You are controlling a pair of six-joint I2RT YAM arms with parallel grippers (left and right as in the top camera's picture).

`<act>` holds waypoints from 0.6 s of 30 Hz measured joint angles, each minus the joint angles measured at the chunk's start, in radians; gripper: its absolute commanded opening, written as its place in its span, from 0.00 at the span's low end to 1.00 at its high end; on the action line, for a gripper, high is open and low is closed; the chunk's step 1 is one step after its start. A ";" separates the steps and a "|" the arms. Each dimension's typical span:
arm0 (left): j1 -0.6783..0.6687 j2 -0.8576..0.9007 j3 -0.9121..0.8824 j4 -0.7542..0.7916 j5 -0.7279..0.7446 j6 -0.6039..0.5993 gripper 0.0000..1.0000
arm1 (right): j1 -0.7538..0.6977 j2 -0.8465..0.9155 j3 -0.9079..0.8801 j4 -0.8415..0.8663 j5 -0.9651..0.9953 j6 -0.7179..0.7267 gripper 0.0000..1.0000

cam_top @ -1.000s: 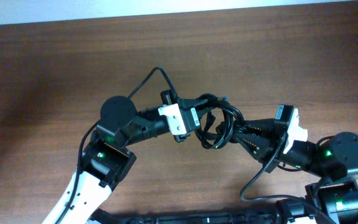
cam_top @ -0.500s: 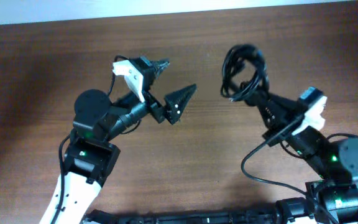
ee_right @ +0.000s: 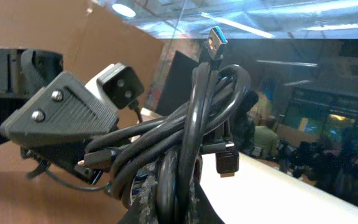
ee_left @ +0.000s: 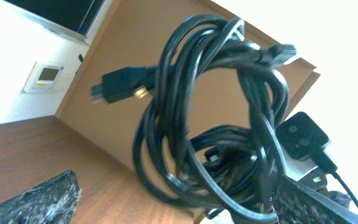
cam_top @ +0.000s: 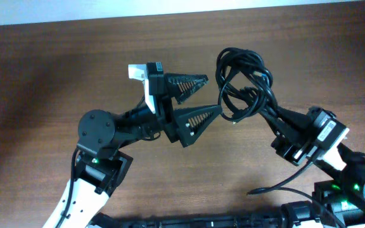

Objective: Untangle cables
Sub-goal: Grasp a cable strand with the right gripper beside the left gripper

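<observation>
The tangle's bunched loops are in my right gripper alone, so my left gripper needs to take hold of the tangle's free side (cam_top: 225, 81) before my right gripper opens and changes its hold.
The cables (cam_top: 243, 79) are a tangle of thin black loops held up off the table. My right gripper (cam_top: 263, 106) is shut on the tangle's lower right part. In the right wrist view the cables (ee_right: 185, 130) rise from between its fingers (ee_right: 166, 199), with a blue-tipped plug (ee_right: 215, 38) on top. My left gripper (cam_top: 213, 95) stands wide open just left of the tangle, touching nothing. In the left wrist view the cables (ee_left: 210, 112) hang ahead of and between its spread fingers (ee_left: 36, 202), and one plug (ee_left: 120, 84) sticks out to the left.
The wooden table (cam_top: 43, 76) runs to a back edge (cam_top: 170, 16) against a pale wall. The arms' own thicker wires (cam_top: 277, 185) loop near the front edge, by the right arm's base (cam_top: 360, 190).
My left gripper let go of the tangle, opened wide, drew back left, then swung right toward it again. My right gripper closed on the tangle and carried it up and right.
</observation>
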 measured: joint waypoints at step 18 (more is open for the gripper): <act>-0.061 0.122 0.000 0.228 0.024 -0.089 0.00 | -0.001 0.131 0.000 0.200 -0.147 -0.012 0.04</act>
